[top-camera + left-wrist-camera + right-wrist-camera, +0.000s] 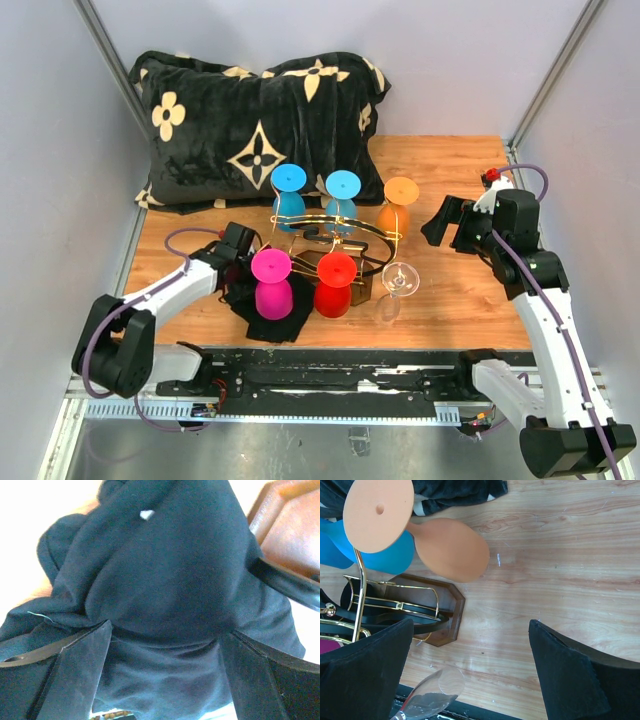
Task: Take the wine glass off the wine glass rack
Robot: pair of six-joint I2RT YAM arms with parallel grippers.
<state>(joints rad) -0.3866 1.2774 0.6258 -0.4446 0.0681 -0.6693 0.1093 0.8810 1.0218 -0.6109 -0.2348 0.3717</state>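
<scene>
The edge of the orange glass's round foot (415, 192) (406, 516) is the next place my right gripper needs to go to and close on.
The gold wire wine glass rack (335, 232) stands mid-table on a dark brown base (451, 611). Several glasses hang on it foot up: two blue (289, 195), orange (398, 205), pink (272, 283), red (335, 283) and a clear one (398, 283). My right gripper (448, 222) is open and empty, right of the rack; its wrist view shows the orange glass (451, 549) and the clear glass (427, 700) beside my gripper (470, 630). My left gripper (240, 252) is at the rack's left, open, with dark cloth (160, 570) bulging between its fingers (85, 655).
A black pillow with cream flower shapes (255, 120) lies along the table's back. A black cloth (268, 322) lies under the pink glass near the front edge. A black band (395, 611) loops through the rack. Grey walls close in both sides.
</scene>
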